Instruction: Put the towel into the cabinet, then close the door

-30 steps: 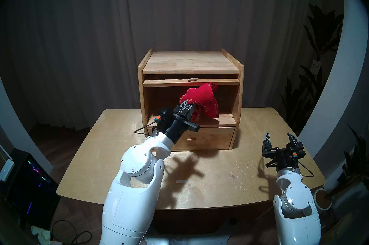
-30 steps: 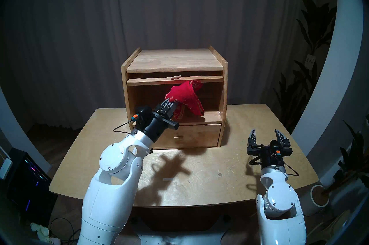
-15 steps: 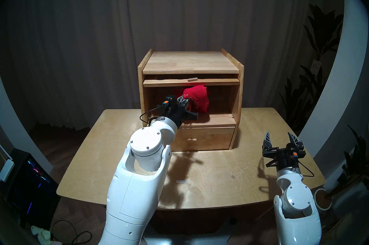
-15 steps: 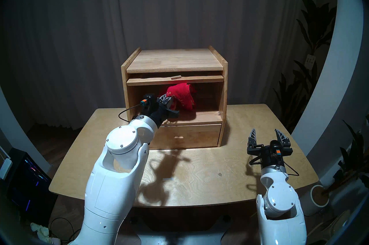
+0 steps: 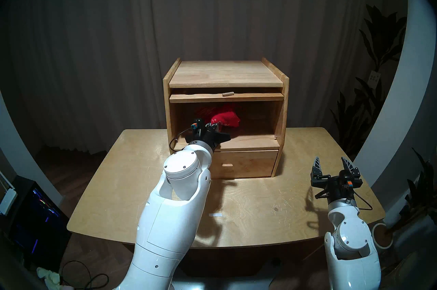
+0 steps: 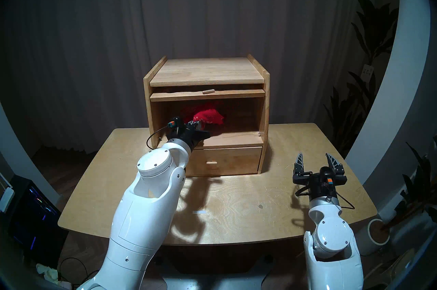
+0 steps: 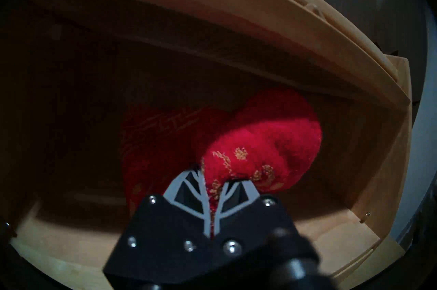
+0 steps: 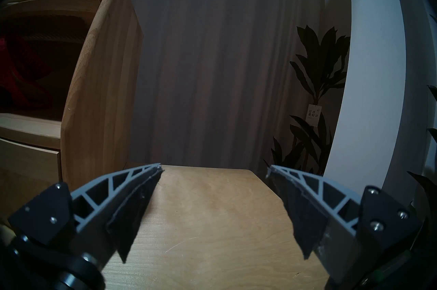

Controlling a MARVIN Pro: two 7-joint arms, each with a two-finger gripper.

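Note:
Next, I let go of the red towel (image 5: pixel 216 112) (image 7: pixel 197 134) with my left gripper near the back of the cabinet's open section, above the drawer.
The light wooden cabinet (image 5: pixel 224 74) stands at the back of the table with its large compartment open. Its door (image 5: pixel 227 98) lies flat, slid in under the top, and only the front edge and peg handle (image 5: pixel 227 94) show. My left gripper (image 5: pixel 214 126) reaches into the compartment's left half, shut on a corner of the red towel (image 5: pixel 224 118). The towel (image 7: pixel 260 145) bunches up beyond the gripper (image 7: pixel 217 178), inside the cabinet (image 7: pixel 307 46). My right gripper (image 5: pixel 329 161) hovers open and empty over the table's right side, apart from the cabinet (image 8: pixel 101 83).
A closed drawer (image 5: pixel 243 164) with a small flat handle sits under the compartment. The wooden table (image 5: pixel 260 211) carries a small white strip (image 5: pixel 215 215) near its middle. Dark plants (image 5: pixel 378 46) and a white arch stand to the right, and curtains hang behind.
My left arm has pushed forward and lower, carrying the towel from the cabinet's opening deeper into the compartment. The right arm has not moved.

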